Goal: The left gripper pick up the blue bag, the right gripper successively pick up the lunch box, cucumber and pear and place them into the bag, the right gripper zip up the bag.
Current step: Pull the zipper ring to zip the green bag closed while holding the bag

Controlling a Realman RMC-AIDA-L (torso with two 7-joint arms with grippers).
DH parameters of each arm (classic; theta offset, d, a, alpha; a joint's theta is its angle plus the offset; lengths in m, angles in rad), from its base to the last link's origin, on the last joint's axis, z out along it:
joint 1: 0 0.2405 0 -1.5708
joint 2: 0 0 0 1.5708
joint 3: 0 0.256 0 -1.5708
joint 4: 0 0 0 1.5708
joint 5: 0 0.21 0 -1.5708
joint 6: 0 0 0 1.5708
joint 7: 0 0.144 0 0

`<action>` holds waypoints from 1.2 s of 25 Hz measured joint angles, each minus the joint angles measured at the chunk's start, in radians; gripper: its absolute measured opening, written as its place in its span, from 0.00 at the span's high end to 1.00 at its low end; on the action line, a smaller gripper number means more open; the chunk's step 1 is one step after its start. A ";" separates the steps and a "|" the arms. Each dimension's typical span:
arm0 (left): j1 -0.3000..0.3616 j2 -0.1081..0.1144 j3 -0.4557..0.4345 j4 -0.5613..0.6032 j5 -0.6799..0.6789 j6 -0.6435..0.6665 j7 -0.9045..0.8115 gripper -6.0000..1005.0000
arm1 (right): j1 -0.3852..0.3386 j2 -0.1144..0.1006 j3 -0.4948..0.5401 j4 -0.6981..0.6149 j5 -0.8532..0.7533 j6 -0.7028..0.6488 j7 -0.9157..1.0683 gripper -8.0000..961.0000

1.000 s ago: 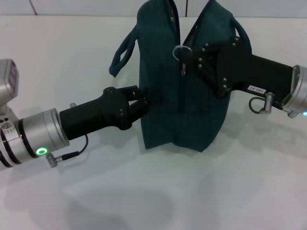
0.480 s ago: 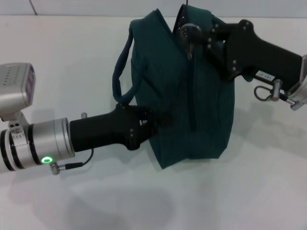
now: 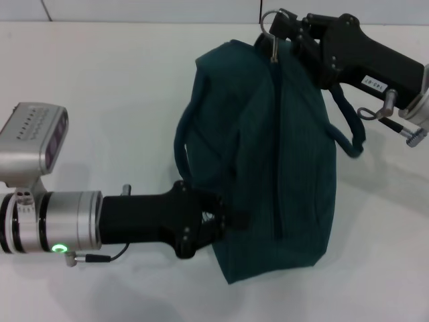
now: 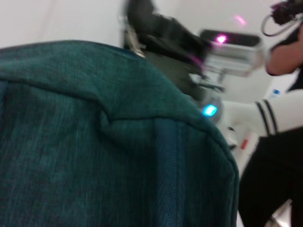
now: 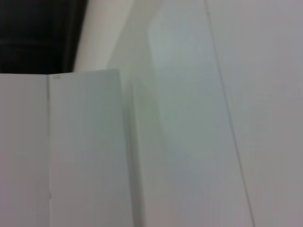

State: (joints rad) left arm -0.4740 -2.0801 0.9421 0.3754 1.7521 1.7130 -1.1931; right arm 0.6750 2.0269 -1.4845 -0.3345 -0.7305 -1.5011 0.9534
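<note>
My left gripper needs to open and take the bag's upper side [image 3: 224, 77], because it holds the blue bag's near edge, far from the zip pull.
The blue bag [image 3: 275, 154] lies tilted on the white table [image 3: 100, 87], its zip line running down the middle and looking closed. My left gripper [image 3: 224, 220] is shut on the bag's near left edge; the bag's fabric [image 4: 94, 142] fills the left wrist view. My right gripper [image 3: 285, 28] is at the bag's far top end, shut on the ring zip pull [image 3: 268, 21]. One handle [image 3: 182, 137] hangs on the left, the other [image 3: 348, 127] on the right below the right arm. The lunch box, cucumber and pear are out of view.
The right arm [image 4: 165, 42] shows beyond the bag in the left wrist view, with a person [image 4: 284, 118] standing farther off. The right wrist view shows pale surfaces [image 5: 189, 118] and a dark area at the top left. The table's far edge [image 3: 134, 22] is just behind the bag.
My right gripper has drawn the zip pull toward the bag's far end, and the open gap has closed. The bag has swung and leaned over. My left gripper has moved nearer with the bag's edge.
</note>
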 joint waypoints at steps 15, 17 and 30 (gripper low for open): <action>0.016 0.017 -0.006 0.022 0.069 0.085 0.004 0.92 | -0.006 0.001 0.000 0.009 0.021 0.158 0.063 0.98; 0.023 0.018 -0.024 0.022 0.069 0.066 0.004 0.92 | -0.013 0.001 -0.001 0.009 0.042 0.149 0.063 0.98; 0.116 -0.001 -0.339 0.026 0.060 -0.067 0.009 0.87 | -0.035 0.001 -0.006 0.000 0.087 0.044 0.064 0.98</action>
State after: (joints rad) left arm -0.3583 -2.0811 0.6034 0.4014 1.8124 1.6460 -1.1844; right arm 0.6399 2.0279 -1.4909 -0.3345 -0.6439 -1.4569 1.0170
